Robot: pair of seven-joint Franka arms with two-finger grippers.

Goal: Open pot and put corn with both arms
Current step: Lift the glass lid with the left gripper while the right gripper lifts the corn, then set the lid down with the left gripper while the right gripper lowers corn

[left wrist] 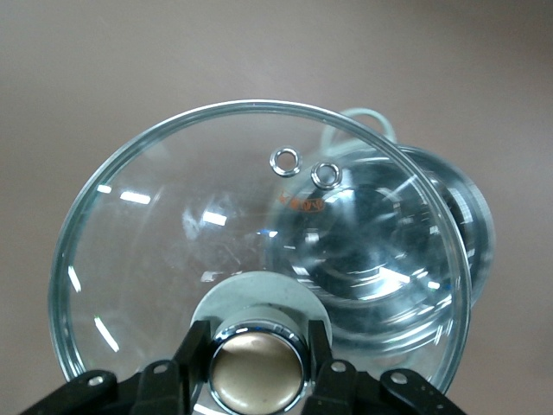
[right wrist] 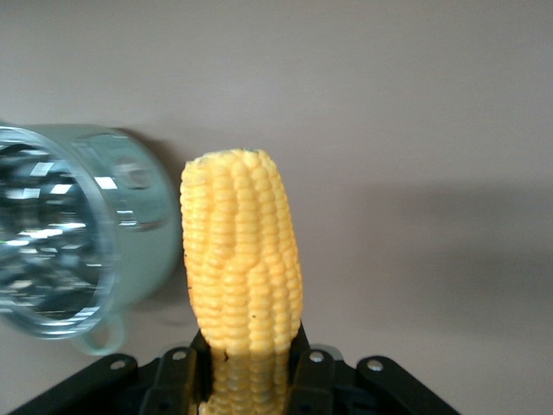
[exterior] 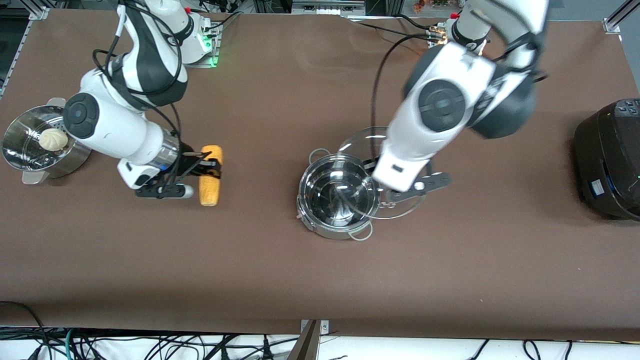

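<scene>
The robot's left gripper will release the glass lid, now tilted partly over the pot's rim, on the bare brown table (exterior: 477, 185) between the pot and the black appliance.
The shiny steel pot (exterior: 340, 197) stands open mid-table, empty inside; it also shows in the left wrist view (left wrist: 389, 233) and the right wrist view (right wrist: 52, 242). My left gripper (exterior: 378, 169) (left wrist: 257, 363) is shut on the knob (left wrist: 257, 373) of the clear glass lid (exterior: 357, 139) (left wrist: 173, 225). It holds the lid tilted, partly over the pot's rim toward the left arm's end. My right gripper (exterior: 207, 167) (right wrist: 246, 372) is shut on one end of the yellow corn (exterior: 209, 192) (right wrist: 242, 242), held up above the table toward the right arm's end, well apart from the pot.
A steel steamer (exterior: 25, 150) with a white bun (exterior: 53, 139) stands at the right arm's end of the table. A black appliance (exterior: 607, 160) stands at the left arm's end. Brown table between the corn and the pot is bare.
</scene>
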